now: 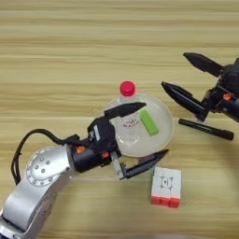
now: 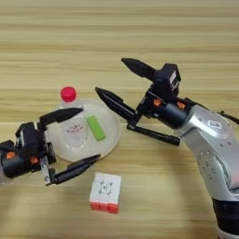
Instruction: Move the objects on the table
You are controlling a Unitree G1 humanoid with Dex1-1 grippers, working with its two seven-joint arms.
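Note:
I should close my left gripper around the clear body of the bottle (image 1: 129,119), at a spot that is below the bottle's red cap.
A small clear bottle (image 1: 128,122) with a red cap (image 1: 127,88) is on a round white plate (image 1: 163,109), cap toward the far side. A green block (image 1: 149,122) lies on the plate beside it. My left gripper (image 1: 156,129) is open wide over the plate's near left part. Its upper finger crosses the bottle below the cap and its lower finger runs along the plate's near rim. The puzzle cube (image 1: 165,186), white face up, sits just in front of the plate, below the lower finger. My right gripper (image 2: 111,75) hangs open to the right of the plate, holding nothing.
A black pen (image 2: 154,134) lies on the wooden table (image 1: 70,46) right of the plate, under the right gripper. The right arm comes in from the lower right, the left arm from the lower left.

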